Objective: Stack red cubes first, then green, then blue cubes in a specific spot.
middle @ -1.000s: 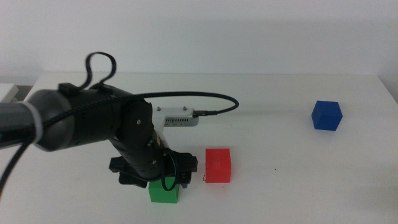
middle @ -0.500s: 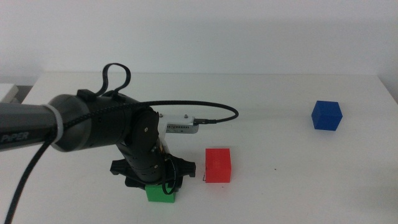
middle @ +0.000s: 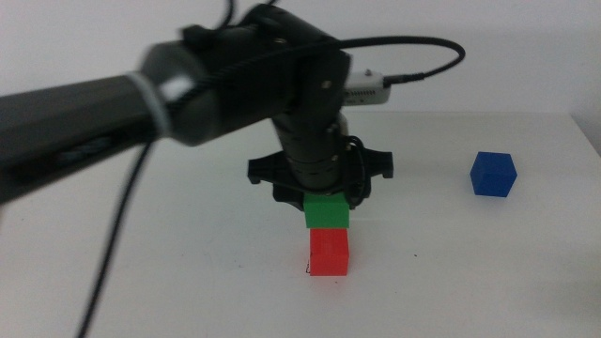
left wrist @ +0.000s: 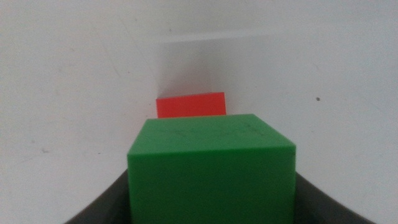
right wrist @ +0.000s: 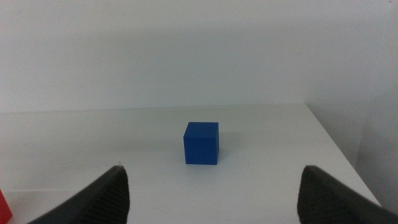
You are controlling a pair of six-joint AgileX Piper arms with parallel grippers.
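Next, my left gripper lets go of the green cube on top of the red cube [middle: 333,227] [left wrist: 191,109], where I will have it resting just to the right of the black corner mark.
The red cube [middle: 329,252] sits on the white table, a thin black corner mark of the spot [middle: 307,271] showing at its lower left; the rest of the spot is hidden under it. My left gripper [middle: 326,199] is shut on the green cube [middle: 326,213], holding it directly over the red cube, well above its top, with a clear gap between them. In the left wrist view the green cube [left wrist: 211,168] fills the space between the jaws, with the red cube [left wrist: 190,104] beyond it. The blue cube [middle: 493,174] stands alone at the far right, ahead of my open right gripper [right wrist: 214,199].
The left arm's thick black body and looping cable [middle: 413,52] reach across the table's left and middle. A tiny black dot [middle: 414,258] lies right of the red cube. The table's far edge is close behind the blue cube.
The left gripper has lifted the green cube off the table from the front left of the red cube and carried it up and to the right, over the red cube.
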